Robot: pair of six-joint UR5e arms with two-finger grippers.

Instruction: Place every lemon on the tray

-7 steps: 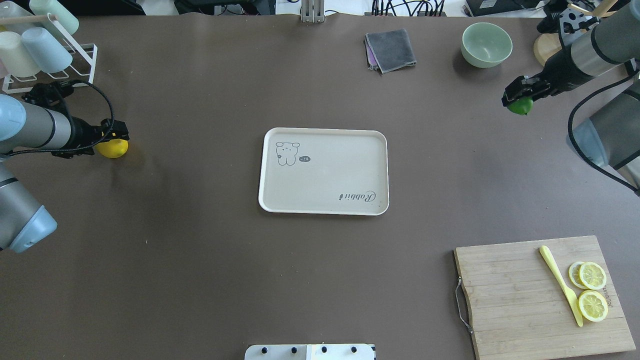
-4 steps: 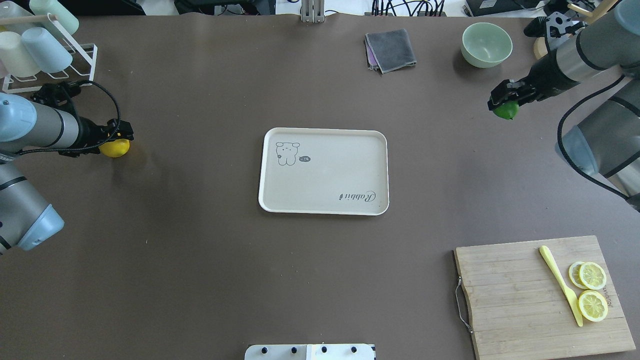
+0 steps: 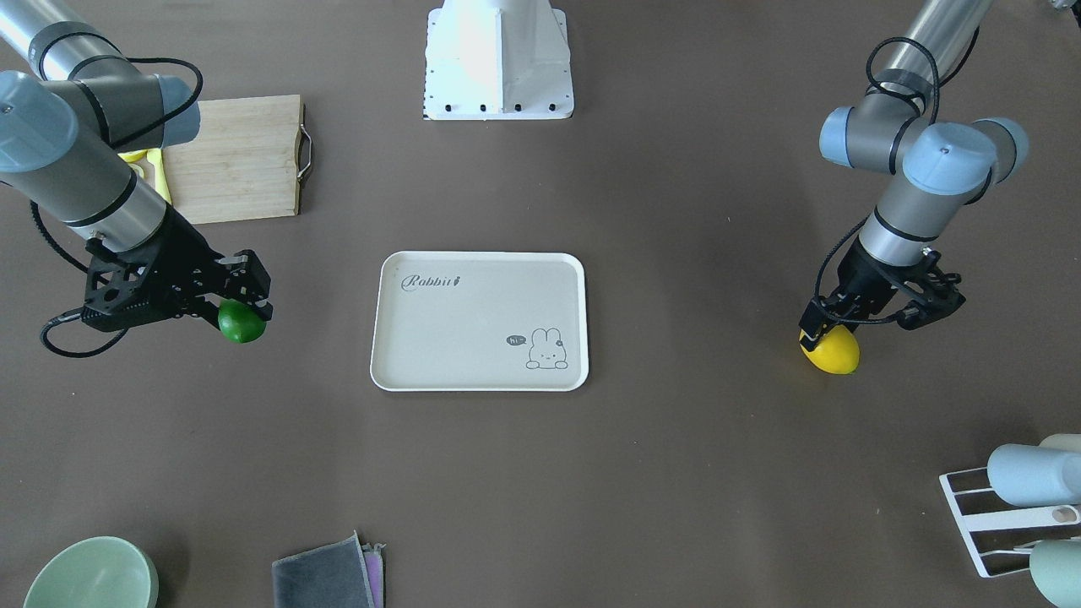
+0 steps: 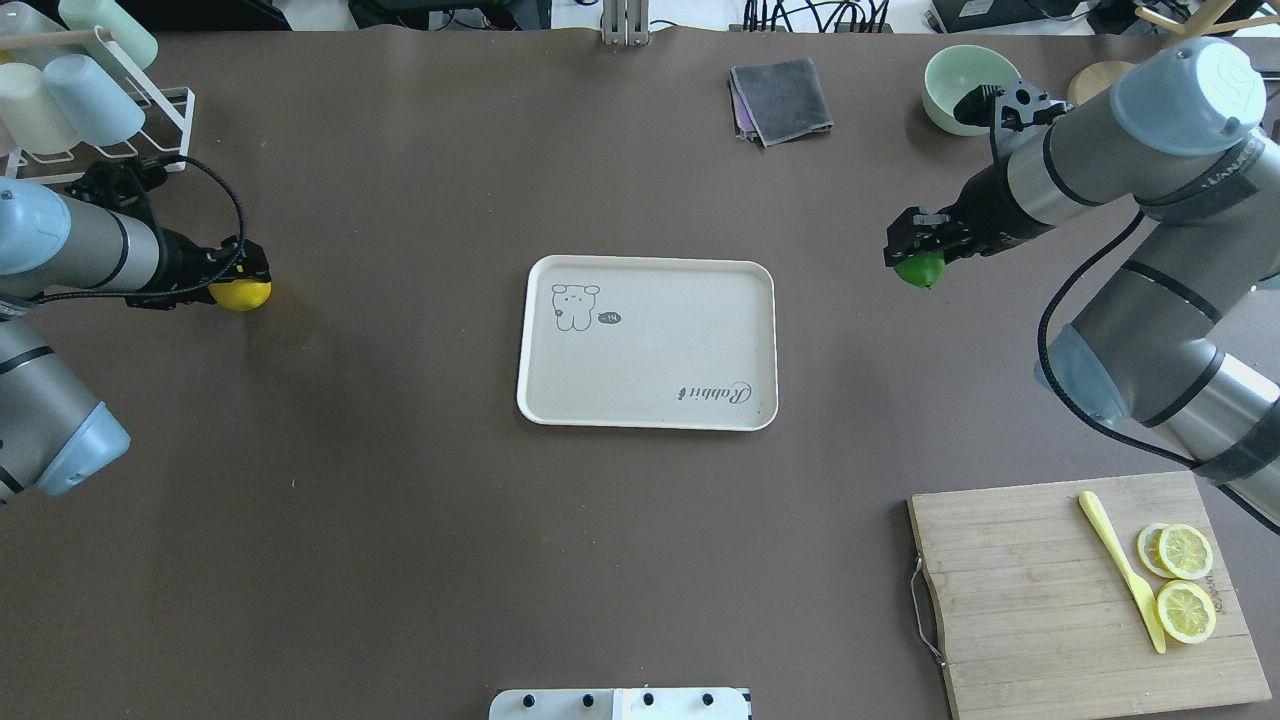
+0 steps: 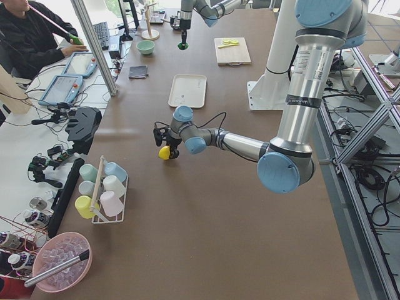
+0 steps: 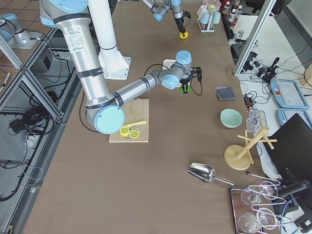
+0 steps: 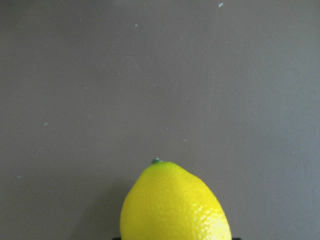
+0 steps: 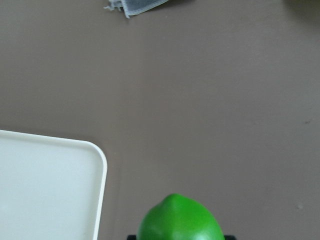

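I should put the bright yellow lemon down with my left gripper on the tray (image 3: 532, 295) next to the ears of the drawn rabbit.
The bright yellow lemon (image 4: 243, 294) is in my left gripper (image 4: 240, 280), which is shut on it at the table's left side, low over the surface; it also shows in the left wrist view (image 7: 172, 205). The dark green lemon (image 4: 919, 269) is in my right gripper (image 4: 915, 252), which is shut on it and holds it above the table, right of the tray; it also shows in the right wrist view (image 8: 181, 220). The beige "Rabbit" tray (image 4: 650, 360) lies at the table's middle with nothing on it, and its corner shows in the right wrist view (image 8: 40, 190).
A wooden cutting board (image 4: 1040, 590) with lemon slices (image 4: 1185, 610) and a yellow knife (image 4: 1120, 565) lies front right. A green bowl (image 4: 972, 90) and a grey cloth (image 4: 782, 98) lie at the back. A cup rack (image 4: 90, 110) stands back left.
My right gripper has carried the green lemon leftward toward the tray. My left gripper has moved the yellow lemon slightly right.
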